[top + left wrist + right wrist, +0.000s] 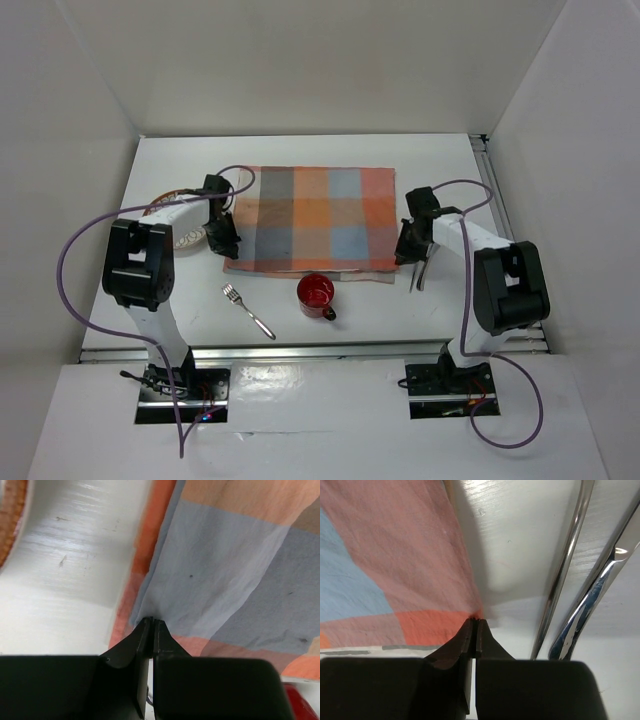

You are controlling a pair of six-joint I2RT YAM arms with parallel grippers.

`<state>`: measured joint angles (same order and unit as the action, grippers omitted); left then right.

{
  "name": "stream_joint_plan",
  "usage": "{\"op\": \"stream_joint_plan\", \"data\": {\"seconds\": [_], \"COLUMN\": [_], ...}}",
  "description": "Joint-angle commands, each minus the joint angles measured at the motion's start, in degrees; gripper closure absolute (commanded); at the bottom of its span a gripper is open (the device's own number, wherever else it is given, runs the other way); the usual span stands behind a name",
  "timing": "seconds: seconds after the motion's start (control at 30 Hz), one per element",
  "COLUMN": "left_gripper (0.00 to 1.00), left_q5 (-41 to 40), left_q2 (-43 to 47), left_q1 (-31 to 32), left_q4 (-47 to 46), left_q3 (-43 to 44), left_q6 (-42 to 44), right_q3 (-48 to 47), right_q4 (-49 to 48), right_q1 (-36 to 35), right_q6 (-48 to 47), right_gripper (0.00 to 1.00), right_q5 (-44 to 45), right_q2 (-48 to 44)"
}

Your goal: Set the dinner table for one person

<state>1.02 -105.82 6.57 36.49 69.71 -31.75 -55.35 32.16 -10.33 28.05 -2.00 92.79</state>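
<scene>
The mat's top layer is pinched by its side edge in my left gripper, so I should open it and take the mat's near corner [131, 629] before pulling the layers even.
The orange-and-blue checked cloth mat [310, 220] lies spread on the white dinner table [300, 152]. My left gripper [222, 238] is shut on the mat's near left corner; in the left wrist view the gripper [152, 621] pinches a raised fold of the cloth [230, 575]. My right gripper [408, 246] is shut on the near right corner; in the right wrist view the gripper [476, 620] pinches the cloth's orange corner [400, 565]. A red cup [316, 295] and a fork [247, 310] lie in front of the mat.
A plate with a brown rim [186, 222] sits partly under the left arm and shows in the left wrist view [10, 525]. Two metal utensils [420, 271] lie right of the mat, close to the right gripper, and show in the right wrist view [566, 575]. White walls enclose the table.
</scene>
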Motion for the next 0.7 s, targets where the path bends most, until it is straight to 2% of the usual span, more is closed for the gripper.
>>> {"op": "stream_joint_plan", "data": {"seconds": [0.0,0.13,0.17,0.2,0.27,0.3,0.43,0.5,0.57,0.67], "left_gripper": [1.0,1.0,0.91,0.56,0.36,0.33,0.41,0.56,0.66,0.67], "left_q5": [-3.0,-5.1,-5.1,-5.1,-5.1,-5.1,-1.5,-0.6,1.0,1.0], "left_q2": [2.8,4.7,4.7,5.5,7.3,7.3,7.3,6.0,5.1,3.5], "left_q1": [0.1,0.1,0.1,0.1,0.1,0.1,0.1,0.1,0.1,0.1], "left_q4": [2.9,5.4,6.0,6.0,4.9,4.9,2.7,2.2,2.2,2.2], "left_q3": [2.9,4.2,3.3,2.5,-0.5,-1.3,-3.4,-4.1,-4.1,-3.0], "left_q6": [0.1,-0.4,-1.1,-1.7,-2.3,-2.4,-1.8,-1.8,-1.3,-1.3], "right_q3": [-1.4,-2.0,-2.0,-2.0,-1.4,-1.4,-1.4,-1.4,-1.4,-1.4], "right_q4": [-0.4,0.2,0.2,0.2,0.2,0.2,-0.3,-0.3,-0.3,-0.3], "right_q1": [0.3,0.3,0.3,0.3,0.3,0.3,0.3,0.3,0.3,0.3], "right_q6": [-0.4,-1.0,-1.0,-1.0,-1.0,-1.0,-1.0,-1.0,-1.0,-1.0], "right_gripper": [1.0,1.0,1.0,1.0,1.0,1.0,1.0,1.0,1.0,1.0], "right_q5": [1.8,1.8,1.8,1.8,1.8,1.3,1.3,1.3,1.3,1.3], "right_q2": [-5.2,-5.7,-5.7,-5.7,-5.7,-5.7,-4.6,-4.1,-4.1,-4.1]}}
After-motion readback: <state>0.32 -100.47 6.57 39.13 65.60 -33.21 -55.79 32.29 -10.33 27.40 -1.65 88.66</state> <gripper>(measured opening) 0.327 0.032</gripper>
